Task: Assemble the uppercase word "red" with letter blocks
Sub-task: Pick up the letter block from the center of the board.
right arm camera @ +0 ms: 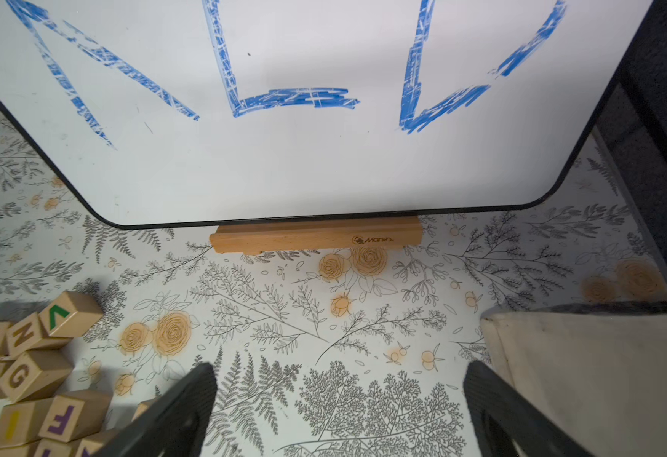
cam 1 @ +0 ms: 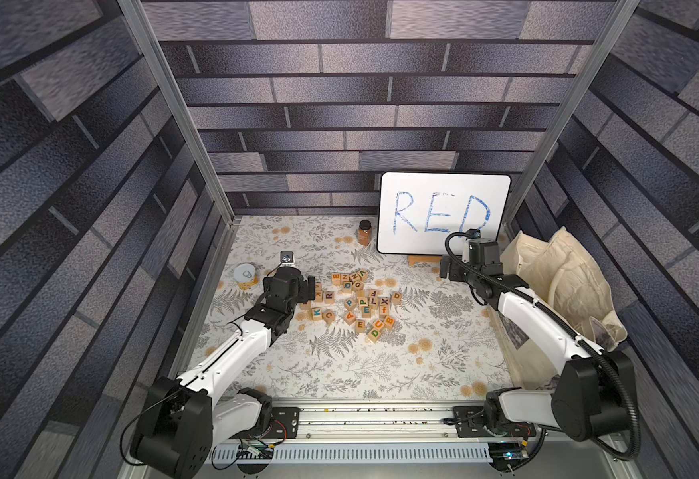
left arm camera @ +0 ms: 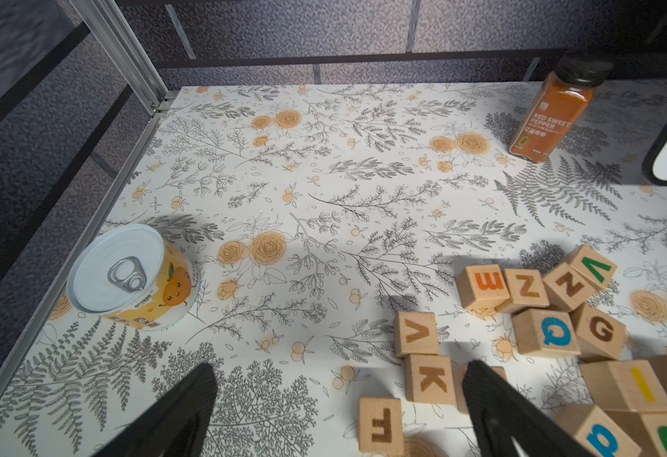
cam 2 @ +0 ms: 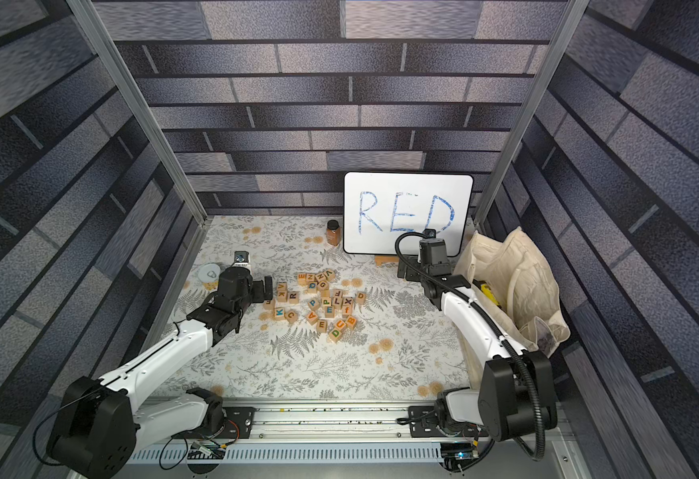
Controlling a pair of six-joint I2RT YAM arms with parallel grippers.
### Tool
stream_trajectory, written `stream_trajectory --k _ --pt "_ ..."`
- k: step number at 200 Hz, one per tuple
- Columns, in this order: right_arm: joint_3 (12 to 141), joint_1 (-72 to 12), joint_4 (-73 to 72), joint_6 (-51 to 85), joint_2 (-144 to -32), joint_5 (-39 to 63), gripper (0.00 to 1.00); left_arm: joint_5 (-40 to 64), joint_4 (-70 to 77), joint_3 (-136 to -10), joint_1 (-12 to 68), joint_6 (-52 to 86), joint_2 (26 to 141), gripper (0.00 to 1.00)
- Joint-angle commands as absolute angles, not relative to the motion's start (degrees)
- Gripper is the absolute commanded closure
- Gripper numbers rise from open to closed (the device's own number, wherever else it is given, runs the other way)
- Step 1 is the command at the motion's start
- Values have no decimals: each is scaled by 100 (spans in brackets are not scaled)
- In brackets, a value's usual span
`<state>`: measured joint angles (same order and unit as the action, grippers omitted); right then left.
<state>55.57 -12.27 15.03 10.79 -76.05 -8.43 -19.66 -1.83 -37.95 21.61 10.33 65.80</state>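
My left gripper needs to grab the sides of the dark-purple R block [cam 1: 328,297] [left arm camera: 498,372] next to the brown K, because the word starts with R.
The letter blocks lie in a loose heap mid-table in both top views. Among them are the dark-purple R [cam 1: 329,295], the blue E [cam 1: 366,310] and the green D [cam 1: 374,333] at the heap's near edge. My left gripper [cam 1: 307,289] hovers open at the heap's left edge, just left of the R. In the left wrist view the left gripper [left arm camera: 339,372] holds nothing; the brown K [left arm camera: 428,378] and F [left arm camera: 381,425] blocks lie between its fingers. My right gripper [cam 1: 447,267] is open and empty over bare table in front of the whiteboard, right of the heap.
A whiteboard [cam 1: 443,211] with RED written in blue stands on a wooden rest [right arm camera: 316,237] at the back right. A spice jar [cam 1: 364,232] stands left of it. A pull-tab can [cam 1: 244,275] sits at the left edge, a cloth bag [cam 1: 563,282] at the right.
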Motion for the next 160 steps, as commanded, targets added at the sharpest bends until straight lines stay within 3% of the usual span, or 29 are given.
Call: stream_trajectory --k 1,72,160 --pt "6039 -1308 2206 1401 -7751 -271 0 -2481 -1203 -4181 2482 1699 6471 0" --pt "7019 -1842 3108 945 -8198 345 0 -2859 -3963 -5375 3030 4257 7012 0" --pt "7305 -2613 3375 668 -8354 428 0 -1940 -6011 -6246 3221 7490 7801 0"
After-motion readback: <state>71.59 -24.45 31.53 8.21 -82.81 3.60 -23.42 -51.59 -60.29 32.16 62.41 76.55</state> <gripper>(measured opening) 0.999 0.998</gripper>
